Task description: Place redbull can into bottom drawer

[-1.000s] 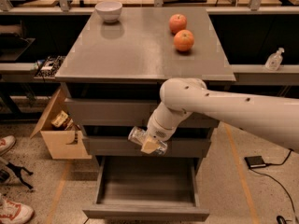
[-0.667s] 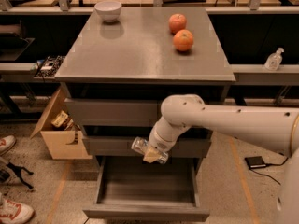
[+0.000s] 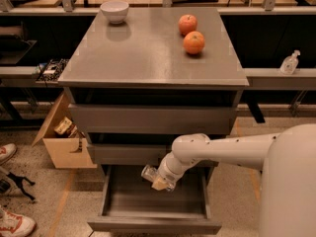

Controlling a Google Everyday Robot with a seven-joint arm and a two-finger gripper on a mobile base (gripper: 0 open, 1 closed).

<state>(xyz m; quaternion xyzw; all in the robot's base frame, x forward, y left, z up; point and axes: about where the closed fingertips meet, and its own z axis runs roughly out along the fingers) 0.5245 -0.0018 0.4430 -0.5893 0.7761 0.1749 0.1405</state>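
Observation:
My gripper is going to release the redbull can on the middle of the bottom drawer's grey bottom (image 3: 153, 193).
The redbull can (image 3: 147, 172) shows as a small shiny silver piece lying tilted in my gripper (image 3: 159, 179). The gripper is shut on it and holds it just above the inside of the bottom drawer (image 3: 153, 225), near the drawer's back. The bottom drawer is pulled out, a shallow grey tray with nothing lying in it. My white arm (image 3: 232, 149) reaches in from the right, in front of the middle drawer (image 3: 123, 153). Most of the can is hidden by the gripper.
On the cabinet top (image 3: 138, 58) stand a white bowl (image 3: 114, 11) at the back left and two orange fruits (image 3: 194, 42) at the right. A cardboard box (image 3: 61, 137) sits on the floor to the left, and shoes (image 3: 15, 223) at the lower left. A clear bottle (image 3: 290, 63) stands on the right shelf.
My gripper has moved down with the can, from in front of the middle drawer to just over the open bottom drawer. The arm's elbow has dropped lower.

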